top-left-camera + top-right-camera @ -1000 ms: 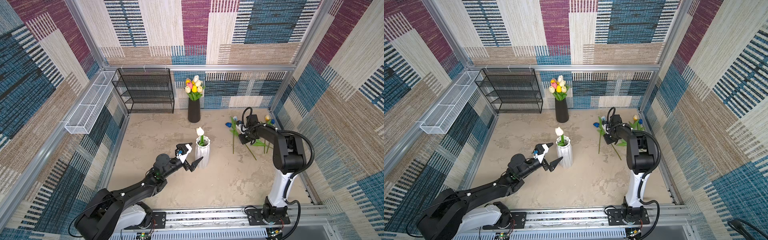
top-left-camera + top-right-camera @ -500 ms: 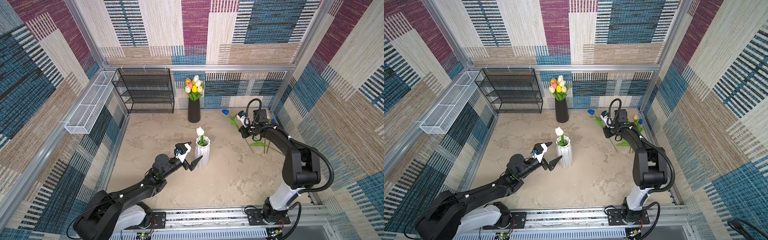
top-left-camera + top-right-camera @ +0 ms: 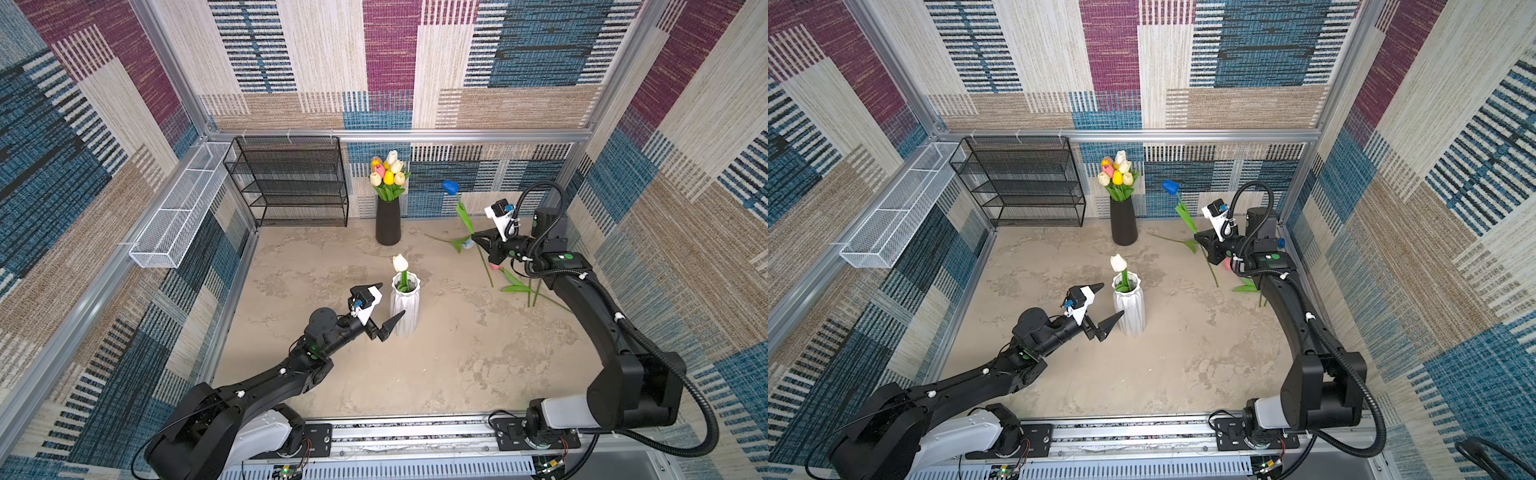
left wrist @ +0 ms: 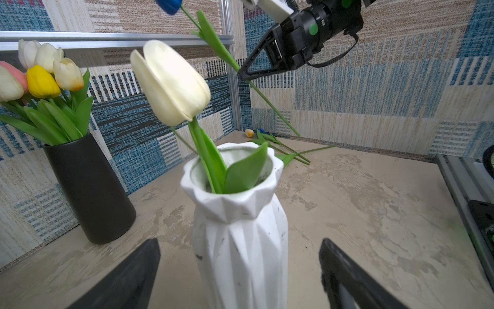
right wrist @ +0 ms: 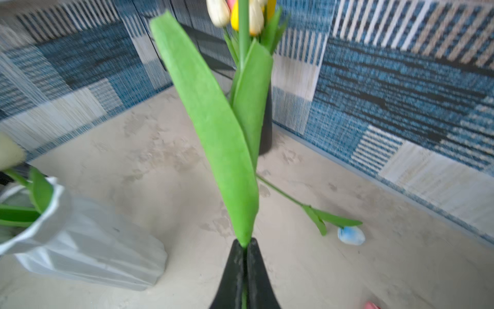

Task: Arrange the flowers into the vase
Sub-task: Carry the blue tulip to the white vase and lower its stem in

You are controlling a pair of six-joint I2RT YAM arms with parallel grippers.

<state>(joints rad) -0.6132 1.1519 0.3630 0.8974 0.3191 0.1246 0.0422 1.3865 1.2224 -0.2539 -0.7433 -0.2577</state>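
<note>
I will use my right gripper to release the blue tulip in the white ribbed vase's opening (image 3: 409, 282) (image 5: 31, 212), beside the cream tulip.
A white ribbed vase (image 3: 405, 305) (image 3: 1129, 309) stands mid-table with one cream tulip (image 3: 400, 262) (image 4: 171, 80) in it. My left gripper (image 3: 388, 303) (image 4: 240, 256) is open beside the vase's left side, one finger on each side of it and a gap to each. My right gripper (image 3: 476, 239) (image 5: 244, 246) is shut on the green stem of a blue tulip (image 3: 450, 187) (image 3: 1170, 187), held up off the table at the back right, head uppermost. More flowers (image 3: 515, 286) lie on the table under the right arm, among them a pale blue head (image 5: 350, 235).
A black vase (image 3: 387, 224) holding a bouquet of yellow, pink and cream tulips stands at the back wall. A black mesh shelf (image 3: 291, 183) fills the back left corner, and a white wire basket (image 3: 178, 216) hangs on the left wall.
My right gripper has risen from the table with the blue tulip, whose head has swung up and towards the back wall. The left arm has not moved.
</note>
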